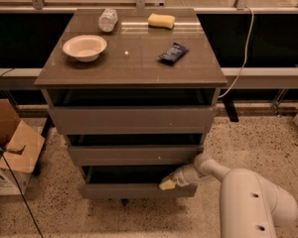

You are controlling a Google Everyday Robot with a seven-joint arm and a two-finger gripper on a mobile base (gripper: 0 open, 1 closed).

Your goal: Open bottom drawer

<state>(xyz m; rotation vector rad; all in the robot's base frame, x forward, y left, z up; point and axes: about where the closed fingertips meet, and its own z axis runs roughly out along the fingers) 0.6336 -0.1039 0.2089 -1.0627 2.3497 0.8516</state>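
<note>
The robot's gripper sits high at the bottom drawer's top edge, so it should open its fingers and take the drawer's front lower down (167, 193) before pulling.
The bottom drawer (134, 191) is the lowest and narrowest of the grey-brown cabinet's three fronts. It stands a little way out, with a dark gap showing above its front. My gripper (167, 184) is at the right part of that front's top edge, touching it. My white arm (248, 202) reaches in from the lower right. The middle drawer (134, 155) and the top drawer (131, 119) also stand slightly out.
On the cabinet top (134, 58) lie a white bowl (84, 47), a crumpled bottle (108, 20), a yellow sponge (161, 20) and a dark blue packet (173, 53). Cardboard boxes (12, 150) stand on the floor at the left. A cable (243, 58) hangs at the right.
</note>
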